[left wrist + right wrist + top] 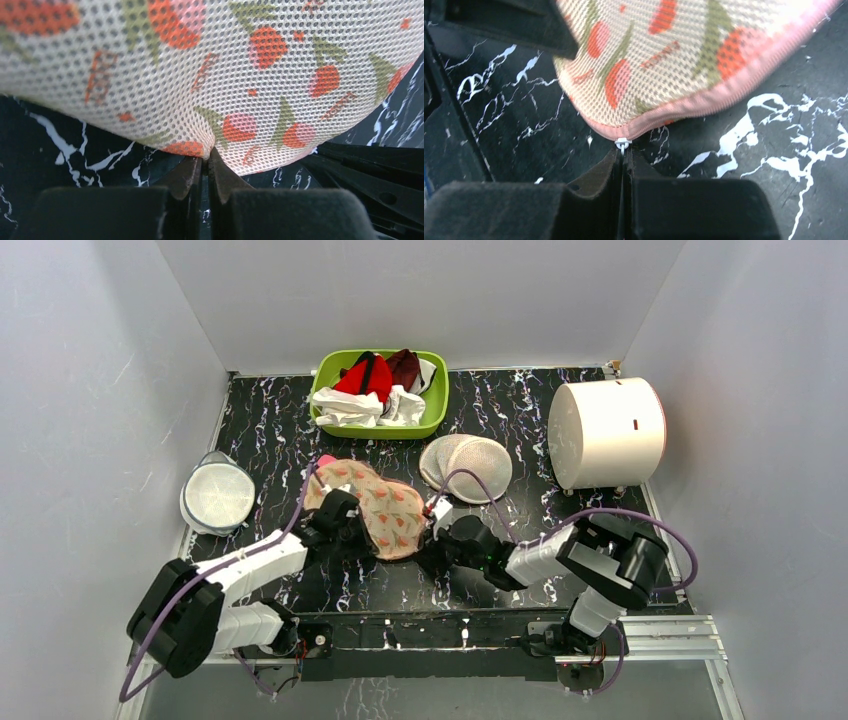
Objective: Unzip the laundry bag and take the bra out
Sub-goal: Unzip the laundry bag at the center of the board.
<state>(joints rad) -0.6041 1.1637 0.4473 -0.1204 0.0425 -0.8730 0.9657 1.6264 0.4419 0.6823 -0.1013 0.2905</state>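
The laundry bag is crooked and a bunched fold of its mesh is in my left gripper's fingers, so that gripper should swing the bag straight, then take its near edge [257, 170].
The laundry bag [385, 508], a peach case with a red-and-green floral print, lies on the black marbled table between my two arms. My left gripper [352, 527] is at the bag's left side. In the left wrist view it [207, 155] is shut, pinching a fold of the bag's mesh fabric [240, 65]. My right gripper [430, 533] is at the bag's near right edge. In the right wrist view it [625, 153] is shut on the white zipper pull [622, 144], which sits on the pink zipper edging [724, 90]. The bra is hidden.
A green basket [432, 405] with red and white clothes stands at the back centre. Two round white mesh domes [470, 468] lie right of the bag, and another round mesh piece [217, 497] lies at the far left. A white drum [605, 432] stands at the right.
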